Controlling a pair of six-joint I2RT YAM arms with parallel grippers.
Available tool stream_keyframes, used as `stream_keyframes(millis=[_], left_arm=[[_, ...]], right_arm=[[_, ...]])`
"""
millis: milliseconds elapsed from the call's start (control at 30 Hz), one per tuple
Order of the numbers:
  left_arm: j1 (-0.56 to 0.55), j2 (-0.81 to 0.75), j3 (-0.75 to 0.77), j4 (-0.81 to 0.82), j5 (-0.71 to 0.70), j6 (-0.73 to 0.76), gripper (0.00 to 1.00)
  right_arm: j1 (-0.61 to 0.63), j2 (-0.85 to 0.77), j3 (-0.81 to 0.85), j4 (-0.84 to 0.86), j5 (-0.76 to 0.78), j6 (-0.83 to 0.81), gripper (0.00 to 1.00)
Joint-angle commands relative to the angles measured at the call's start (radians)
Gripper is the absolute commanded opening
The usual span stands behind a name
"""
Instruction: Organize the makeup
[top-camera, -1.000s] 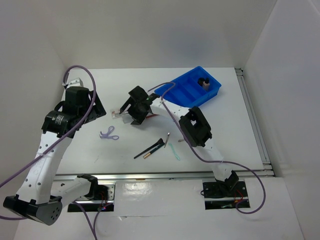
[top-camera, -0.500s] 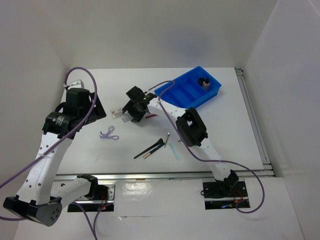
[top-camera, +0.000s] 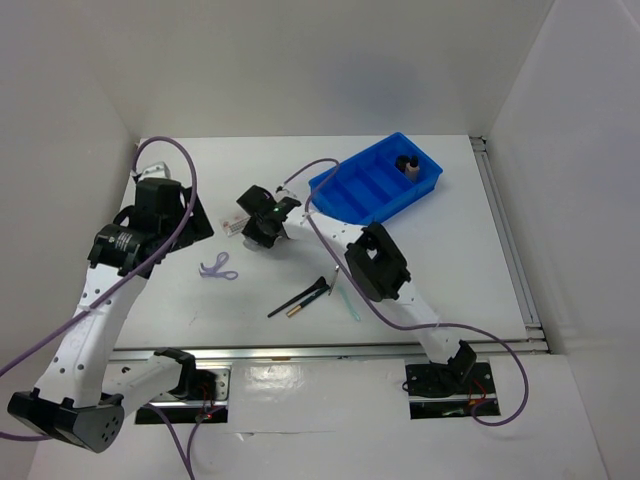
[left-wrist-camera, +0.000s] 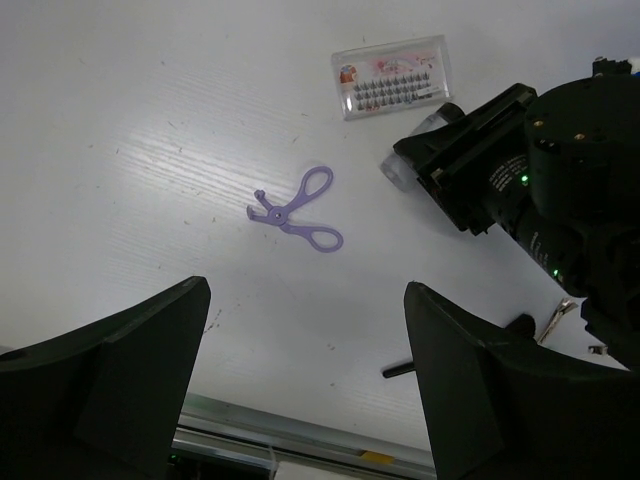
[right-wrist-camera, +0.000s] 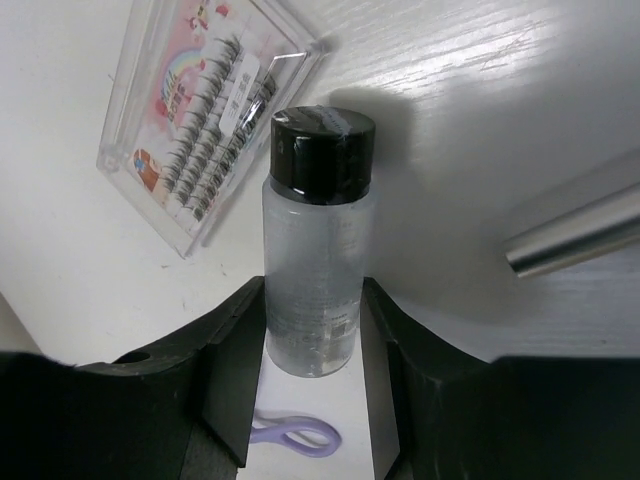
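Observation:
The clear tube is to go beside the black-capped bottle. Next, my right gripper lets go of it in the blue divided tray's far end (top-camera: 394, 165).
My right gripper (right-wrist-camera: 313, 385) is shut on the clear tube (right-wrist-camera: 315, 250), a black-capped bottle lying on the table, with a finger pressed against each side. The clear case of false lashes (right-wrist-camera: 205, 120) lies just beyond the cap. In the top view this gripper (top-camera: 258, 222) sits at the table's centre left. The lilac scissors (left-wrist-camera: 296, 211) lie on the table below my open left gripper (left-wrist-camera: 305, 400), which hovers with nothing between its fingers. Black brushes (top-camera: 300, 298) and the teal tool (top-camera: 349, 303) lie near the front edge.
The blue divided tray (top-camera: 372, 190) stands at the back right with a black-capped bottle (top-camera: 407, 165) in its far end. A silver rod (right-wrist-camera: 575, 235) lies to the right of the tube. White walls close in the table.
My right gripper has moved left towards the lash case and closed from wide open onto the clear tube. The left arm has barely moved.

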Motion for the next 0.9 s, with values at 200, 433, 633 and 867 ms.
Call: stream_keyframes(millis=[200, 433, 633, 867], left_arm=[[0.006, -0.007, 0.007, 0.028, -0.004, 0.022, 0.93], [0.006, 0.027, 0.156, -0.019, -0.066, 0.020, 0.93], [0.006, 0.027, 0.197, -0.019, -0.090, 0.029, 0.93], [0.006, 0.018, 0.188, -0.009, -0.079, 0.020, 0.93]], right_arm=[[0.061, -0.173, -0.094, 0.008, 0.171, -0.169, 0.31], [0.000, -0.374, -0.223, 0.212, 0.121, -0.480, 0.31], [-0.086, -0.498, -0.237, 0.277, 0.082, -0.677, 0.31], [-0.258, -0.540, -0.195, 0.268, 0.277, -0.979, 0.31]])
